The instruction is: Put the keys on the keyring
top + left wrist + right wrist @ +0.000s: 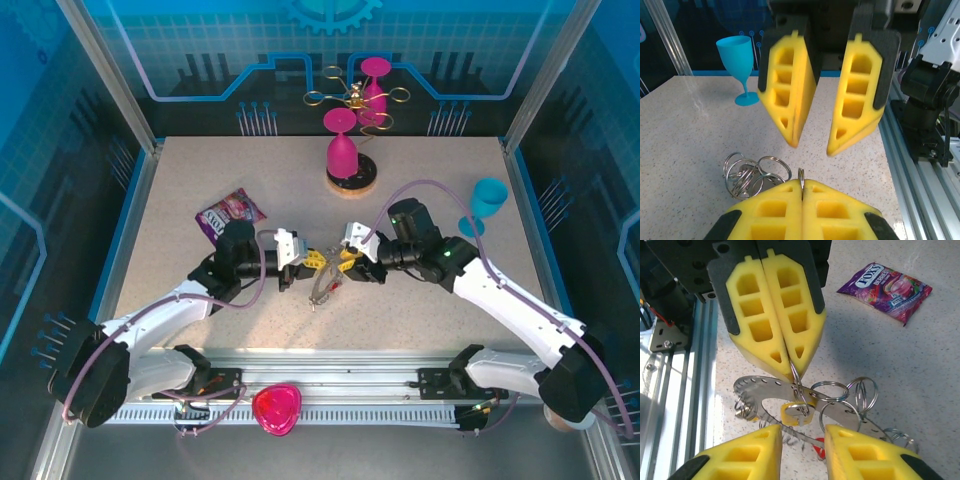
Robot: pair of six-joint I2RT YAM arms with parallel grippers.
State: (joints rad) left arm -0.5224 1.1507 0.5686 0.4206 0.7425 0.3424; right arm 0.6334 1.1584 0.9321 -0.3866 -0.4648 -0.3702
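The yellow key's head hangs broadside to the open fingers of the robot's right gripper, so that gripper should pinch the head's flat sides (pixel 790 416) before the left gripper releases the loop.
The keyring (pixel 765 389) (pixel 323 287), a flat grey ring edged with wire loops (pixel 867 390), hangs tilted just above the table between both grippers. My left gripper (pixel 801 186) is shut on one thin wire loop (pixel 801 176) of it; from the right wrist its closed tips (pixel 792 371) pinch that loop. A yellow-headed key (pixel 799 412) dangles from the loop inside the ring's hole. A red key head (pixel 820 454) lies below. My right gripper (pixel 802 432) is open, its fingers (pixel 790 90) on either side of the ring's near edge without touching it.
A purple candy packet (pixel 231 215) lies behind the left arm. Two pink goblets (pixel 342 150) hang upside down at the back from a gold rack with a dark base (pixel 352 180). A blue goblet (pixel 488 200) stands at the right. A pink heart-shaped item (pixel 277 408) sits on the front rail.
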